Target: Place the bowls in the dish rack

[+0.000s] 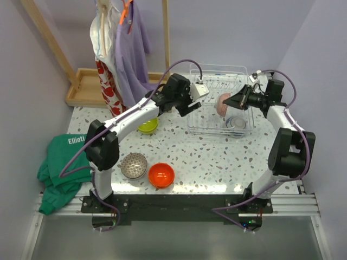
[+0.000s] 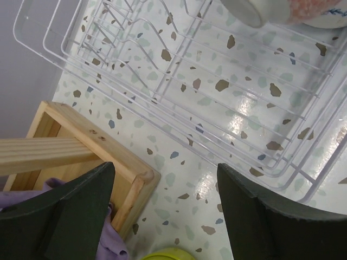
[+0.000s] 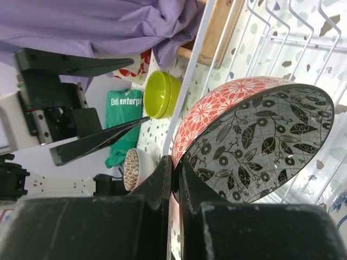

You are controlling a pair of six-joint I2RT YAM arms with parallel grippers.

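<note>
My right gripper needs to release the red-pink floral bowl in the dish rack [image 1: 230,122], against the small bluish bowl.
My right gripper [image 1: 234,101] is shut on the rim of a bowl [image 1: 223,103] that is red-pink floral outside and dark leaf-patterned inside [image 3: 255,141]. It holds the bowl tilted on edge over the clear wire dish rack [image 1: 217,81]. In the right wrist view the jaws [image 3: 176,179] pinch the rim. My left gripper [image 1: 194,100] is open and empty, hovering at the rack's left edge [image 2: 217,70]. The lime green bowl [image 1: 147,125], the grey-brown speckled bowl [image 1: 134,165] and the orange-red bowl [image 1: 161,175] sit on the table.
Another small bluish bowl [image 1: 236,123] sits in the rack's near right corner. A wooden tray with posts [image 1: 87,86] stands at the back left, and clothes [image 1: 124,49] hang over it. A green cloth [image 1: 59,162] lies at the table's left edge.
</note>
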